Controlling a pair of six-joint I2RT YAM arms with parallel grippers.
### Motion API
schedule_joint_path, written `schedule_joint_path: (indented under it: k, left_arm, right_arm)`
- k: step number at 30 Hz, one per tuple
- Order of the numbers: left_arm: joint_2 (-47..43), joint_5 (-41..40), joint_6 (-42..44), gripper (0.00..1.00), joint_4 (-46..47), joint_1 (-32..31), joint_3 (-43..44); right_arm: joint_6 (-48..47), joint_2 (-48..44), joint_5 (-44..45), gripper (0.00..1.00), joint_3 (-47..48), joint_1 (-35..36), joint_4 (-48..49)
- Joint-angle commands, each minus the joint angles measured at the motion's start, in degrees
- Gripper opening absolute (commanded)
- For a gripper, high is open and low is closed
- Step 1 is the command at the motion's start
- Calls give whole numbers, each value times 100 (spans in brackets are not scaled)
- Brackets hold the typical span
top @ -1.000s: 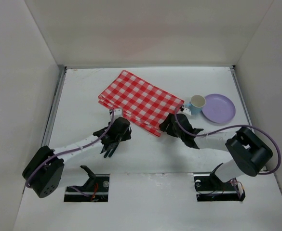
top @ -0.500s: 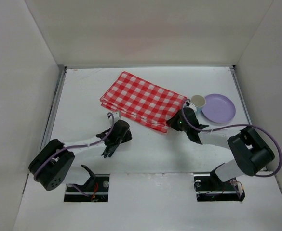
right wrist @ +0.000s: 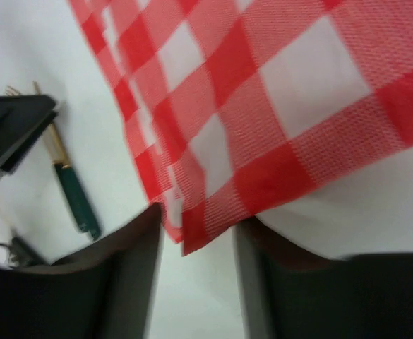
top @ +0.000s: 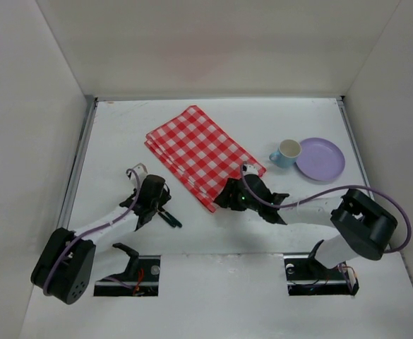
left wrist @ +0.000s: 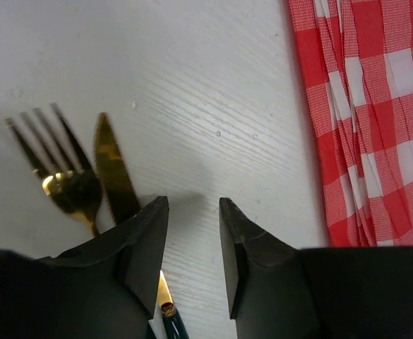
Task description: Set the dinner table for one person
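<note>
Next, my right gripper grips the cloth's corner (top: 262, 170) by the cup and straightens the cloth square, since it lies slanted with my right gripper at its near corner.
The dinner table (top: 114, 134) is the white tabletop. A folded red-and-white checkered cloth (top: 200, 152) lies at its middle. My right gripper (top: 227, 199) is at the cloth's near corner; in the right wrist view the jaws (right wrist: 195, 236) stand apart with the cloth (right wrist: 262, 92) corner between them. My left gripper (top: 152, 200) is open and empty left of the cloth. In the left wrist view (left wrist: 193, 233) a gold fork (left wrist: 61, 169) and a gold knife (left wrist: 114, 173) with a dark green handle (left wrist: 172, 326) lie beside and under its left finger.
A light blue cup (top: 287, 152) stands beside a lilac plate (top: 320, 158) at the right. The knife's green handle (top: 171, 218) lies near the left gripper. Grey rails (top: 79, 162) edge the table's sides, and white walls surround it.
The cloth has swung and shifted left, away from the cup. My right gripper has moved left and toward the front together with the cloth's near corner. My left gripper has moved left, and the knife's handle has swung to the right.
</note>
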Motion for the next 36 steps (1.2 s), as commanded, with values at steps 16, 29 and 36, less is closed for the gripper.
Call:
schedule_joint_path:
  k: [16,29,36]
  left_arm:
    - [337,190,22,59,-282,-1192,1138]
    - [1929,533,-506,40,983,-1247,1411]
    - [2324,524,-743,21,1370,-421,1455]
  right_arm:
    - [-2227,614,442,71,2746,-1556,-1600]
    - [-2922,1997,1024,72,3831,-1804,-2629]
    - [-3036,2006,1049,71,3506,-1734,-2735]
